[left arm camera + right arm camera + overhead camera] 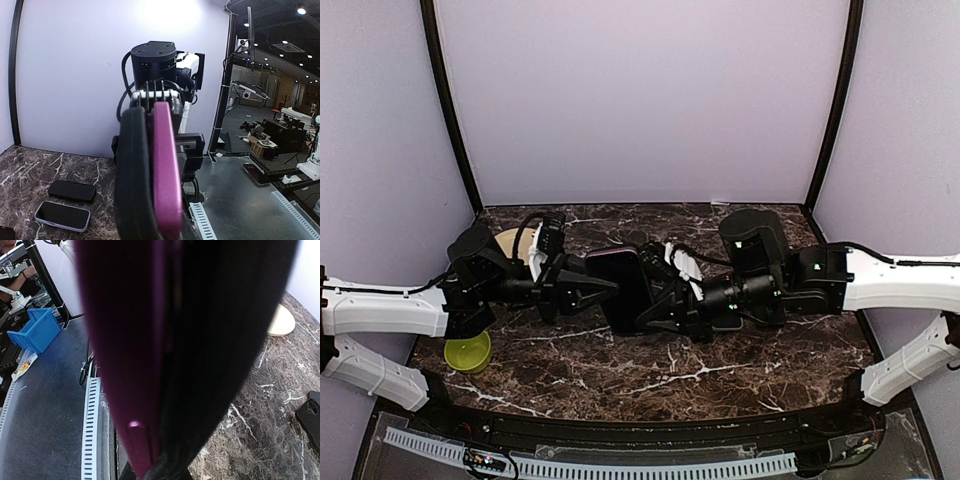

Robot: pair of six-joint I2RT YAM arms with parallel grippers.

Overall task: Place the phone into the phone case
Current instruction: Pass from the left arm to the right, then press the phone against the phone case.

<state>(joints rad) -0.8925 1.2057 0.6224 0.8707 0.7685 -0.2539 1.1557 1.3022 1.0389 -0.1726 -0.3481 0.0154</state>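
Observation:
The phone's upper end stands apart from the phone case, so my left gripper should grab the phone's lower edge [617, 326] while my right gripper squeezes the phone's upper corner.
The black phone [623, 290] lies against the magenta phone case [615, 253], both lifted above the table's middle between my two arms. From the left, my left gripper [603, 286] is shut on their edge. My right gripper [658, 305] grips the opposite edge from the right. The left wrist view has the pair edge-on: the phone [132, 175] on the left, the case [167, 175] pressed to its right. In the right wrist view the case [130, 355] and the phone [225, 340] fill the frame and hide my fingers.
A yellow-green bowl [468, 352] sits at the front left and a cream disc [512, 240] behind the left arm. Two other phones lie flat on the marble, one bare [72, 190] and one in a light case [62, 215]. A black phone [311, 417] lies near the right arm.

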